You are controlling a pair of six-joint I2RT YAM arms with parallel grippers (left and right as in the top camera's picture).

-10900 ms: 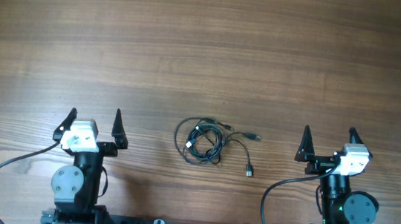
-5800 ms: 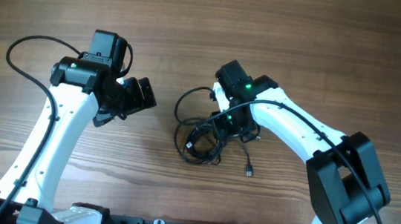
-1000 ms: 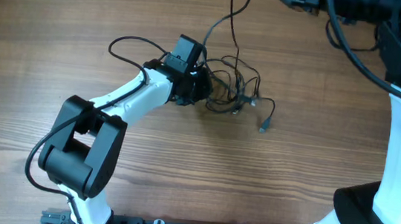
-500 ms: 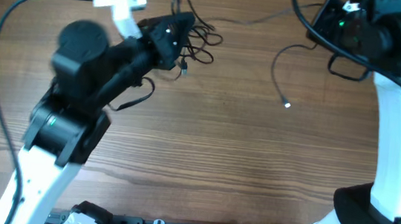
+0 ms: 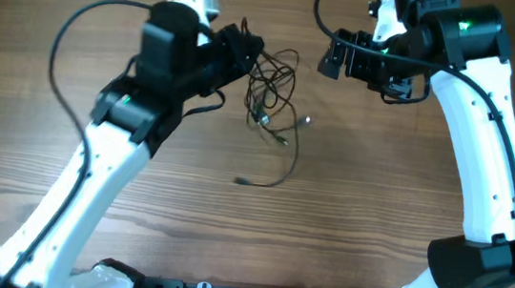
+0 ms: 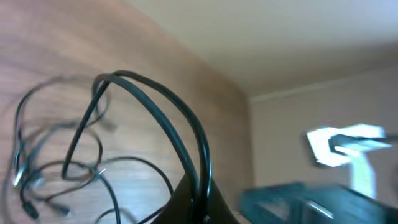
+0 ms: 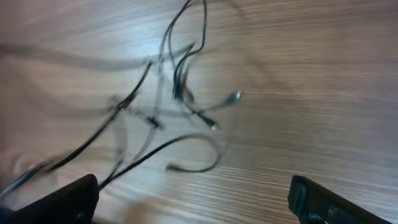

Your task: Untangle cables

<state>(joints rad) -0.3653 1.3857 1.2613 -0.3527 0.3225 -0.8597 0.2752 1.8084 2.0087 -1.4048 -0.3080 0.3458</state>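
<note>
Both parts of the cable loop are held together in my left gripper, so my right gripper needs to grab the cable loop (image 6: 127, 74) before my left gripper opens and pulls one part of the loop away.
The cables (image 5: 271, 86) are thin black cords in a loose tangle that hangs from my left gripper (image 5: 245, 49), near the table's far middle. One strand trails down to a plug (image 5: 243, 181) lying on the wood. In the left wrist view the left gripper (image 6: 200, 202) is shut on two strands of a cable loop (image 6: 155, 99). My right gripper (image 5: 335, 60) stands open just right of the tangle, apart from it. Its wrist view shows both fingertips (image 7: 68, 198) wide apart above bare wood, with the cables (image 7: 180, 93) ahead of them, blurred.
The wooden table (image 5: 402, 226) stretches all around. The left arm (image 5: 112, 158) slants across the left half. The right arm (image 5: 486, 158) rises along the right side. Thicker black arm wires loop near each wrist.
My right gripper has opened and let go of the strand it was pulling. It moved left toward the tangle. The left gripper carried the bundle right, and a loose end dropped onto the table.
</note>
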